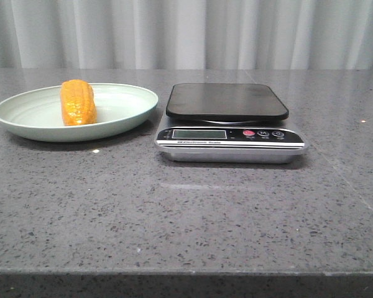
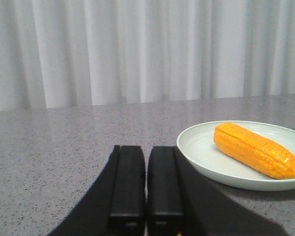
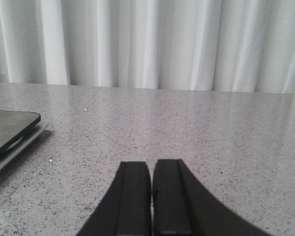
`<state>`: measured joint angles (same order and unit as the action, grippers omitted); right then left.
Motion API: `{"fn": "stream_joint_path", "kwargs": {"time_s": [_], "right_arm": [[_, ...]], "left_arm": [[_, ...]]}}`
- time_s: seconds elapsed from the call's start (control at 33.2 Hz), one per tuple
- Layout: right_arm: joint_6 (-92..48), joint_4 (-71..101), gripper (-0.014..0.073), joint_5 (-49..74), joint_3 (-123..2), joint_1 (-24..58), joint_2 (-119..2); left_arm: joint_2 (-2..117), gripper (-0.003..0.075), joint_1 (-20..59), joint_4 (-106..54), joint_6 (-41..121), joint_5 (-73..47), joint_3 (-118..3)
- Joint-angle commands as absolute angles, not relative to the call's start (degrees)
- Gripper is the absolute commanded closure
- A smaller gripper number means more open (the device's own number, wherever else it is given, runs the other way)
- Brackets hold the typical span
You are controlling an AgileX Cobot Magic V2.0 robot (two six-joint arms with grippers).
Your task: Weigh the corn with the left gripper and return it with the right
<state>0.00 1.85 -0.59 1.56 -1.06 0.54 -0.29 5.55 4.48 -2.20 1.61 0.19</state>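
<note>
Next, my left gripper goes to the corn's middle (image 1: 78, 103) (image 2: 258, 150) in the pale green plate and closes there, so that the corn can get to the scale.
The orange-yellow corn (image 1: 78, 102) lies in a pale green plate (image 1: 121, 118) at the left of the table. It also shows in the left wrist view (image 2: 255, 150), in the plate (image 2: 201, 155). A digital scale (image 1: 230, 133) with a bare black platform (image 1: 227, 100) stands to the right of the plate. My left gripper (image 2: 146, 150) is shut and empty, low over the table, short of the plate. My right gripper (image 3: 151, 164) is shut and empty, beside the scale (image 3: 10, 130). Neither gripper shows in the front view.
The grey speckled table (image 1: 186, 211) ends at a front edge near the bottom of the front view. White curtains (image 1: 186, 31) hang behind the table.
</note>
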Motion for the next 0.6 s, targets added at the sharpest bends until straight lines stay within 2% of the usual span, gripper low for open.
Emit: {"fn": "stream_joint_path", "kwargs": {"time_s": [0.0,0.21,0.45,0.57], "right_arm": [[-0.64,1.75,0.0403,-5.73,1.18,-1.3,1.56],[-0.64,1.75,0.0403,-5.73,1.18,-1.3,1.56],[-0.64,1.75,0.0403,-5.73,1.18,-1.3,1.56],[-0.64,1.75,0.0403,-5.73,1.18,-1.3,1.56]], "left_arm": [[-1.43,0.0594,5.72,4.49,-2.23,5.9,0.53],[-1.43,0.0594,5.72,4.49,-2.23,7.62,0.53],[-1.43,0.0594,5.72,3.9,-2.23,29.49,-0.74],[-1.04,0.0594,5.72,4.04,-2.34,23.37,-8.24]]}}
